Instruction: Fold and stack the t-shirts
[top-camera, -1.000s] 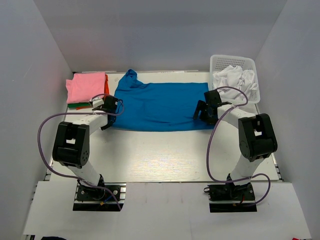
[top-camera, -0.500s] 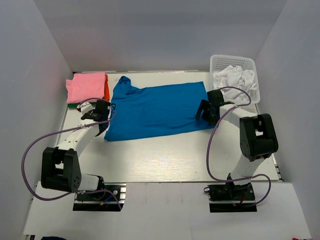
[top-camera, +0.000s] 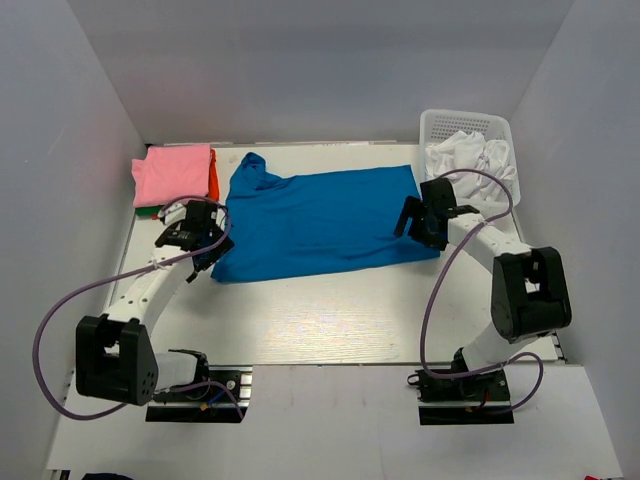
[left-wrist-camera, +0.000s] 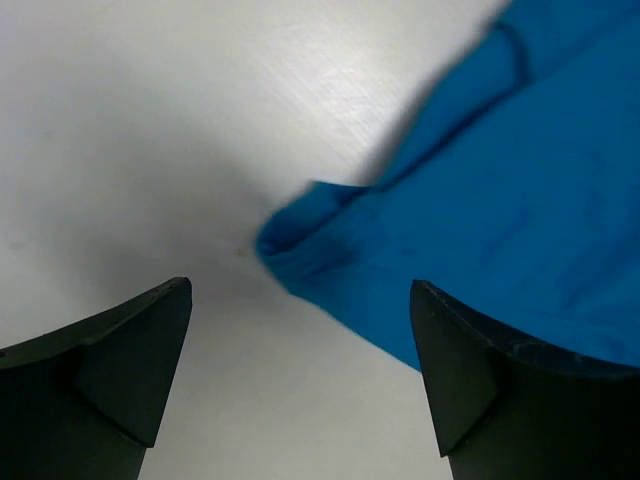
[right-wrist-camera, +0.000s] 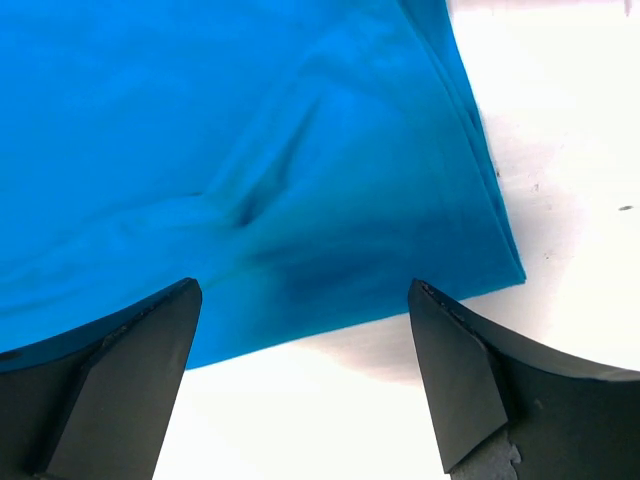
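Next, my left gripper closes on the bunched far corner (top-camera: 251, 170) of the blue t-shirt, next to the folded orange-red t-shirt.
A large bright blue t-shirt (top-camera: 320, 220) lies spread flat across the middle of the table. My left gripper (top-camera: 205, 243) hovers open at the shirt's near-left corner (left-wrist-camera: 290, 240), with bare table between its fingers (left-wrist-camera: 110, 370). My right gripper (top-camera: 413, 227) stands open over the shirt's near-right edge (right-wrist-camera: 400, 290), holding nothing. Folded pink (top-camera: 175, 172), orange-red (top-camera: 213, 178) and green (top-camera: 148, 211) t-shirts are stacked at the back left. White t-shirts (top-camera: 465, 156) fill the basket.
A white lattice basket (top-camera: 470, 122) stands at the back right corner. Grey walls close in the table on three sides. Purple cables loop off both arms above the near part of the table.
My left gripper dragged the blue shirt's near-left corner toward the left front, then opened and let it go. The right gripper drew slightly back and right, then opened, letting go of the shirt.
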